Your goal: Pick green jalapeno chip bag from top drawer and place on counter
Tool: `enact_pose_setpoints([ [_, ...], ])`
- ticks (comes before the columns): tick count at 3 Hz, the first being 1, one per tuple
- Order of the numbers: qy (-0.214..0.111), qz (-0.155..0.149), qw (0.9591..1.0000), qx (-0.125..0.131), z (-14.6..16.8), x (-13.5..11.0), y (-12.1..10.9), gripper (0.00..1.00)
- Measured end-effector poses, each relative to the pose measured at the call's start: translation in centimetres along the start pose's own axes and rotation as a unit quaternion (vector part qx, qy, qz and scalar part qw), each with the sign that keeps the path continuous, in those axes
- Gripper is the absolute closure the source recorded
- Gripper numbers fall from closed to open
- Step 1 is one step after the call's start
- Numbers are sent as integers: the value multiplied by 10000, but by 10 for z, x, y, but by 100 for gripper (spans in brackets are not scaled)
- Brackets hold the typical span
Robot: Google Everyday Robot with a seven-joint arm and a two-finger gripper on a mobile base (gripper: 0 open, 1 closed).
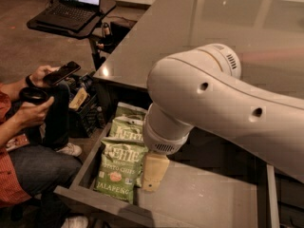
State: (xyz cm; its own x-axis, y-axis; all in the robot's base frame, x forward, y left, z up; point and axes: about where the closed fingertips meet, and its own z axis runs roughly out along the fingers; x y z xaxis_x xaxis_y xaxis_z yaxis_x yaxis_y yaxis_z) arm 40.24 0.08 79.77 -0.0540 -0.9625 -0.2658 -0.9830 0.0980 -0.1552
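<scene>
Next, I close on the front green jalapeno chip bag's upper middle [130,160], just behind its lettering.
The green jalapeno chip bag [118,169] lies flat at the front left of the open top drawer [199,203], its "JALAPENO" lettering along the near edge. Two look-alike green bags [127,126] lie behind it, overlapping. My gripper [154,174] hangs from the big white arm [223,103] just right of the jalapeno bag, low over the drawer floor and close beside the bag's right edge. The dark grey counter [190,37] spreads above and behind the drawer.
A seated person [28,141] holding a phone [63,72] is close to the drawer's left side. A laptop on a small black stand [71,18] is at the back left. A black crate [83,106] sits on the floor by the cabinet.
</scene>
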Motion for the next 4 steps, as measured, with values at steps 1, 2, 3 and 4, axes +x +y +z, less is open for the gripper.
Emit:
enact_pose_setpoints([
  [1,-129,-65,9999,-87,9,-5,3,0],
  [2,-202,-168,9994,-228,34,-17,3,0],
  [3,-253,-220,9988,-346,55,-23,-2,0],
  [4,-248,-285,9984,-419,72,-29,-6,0],
])
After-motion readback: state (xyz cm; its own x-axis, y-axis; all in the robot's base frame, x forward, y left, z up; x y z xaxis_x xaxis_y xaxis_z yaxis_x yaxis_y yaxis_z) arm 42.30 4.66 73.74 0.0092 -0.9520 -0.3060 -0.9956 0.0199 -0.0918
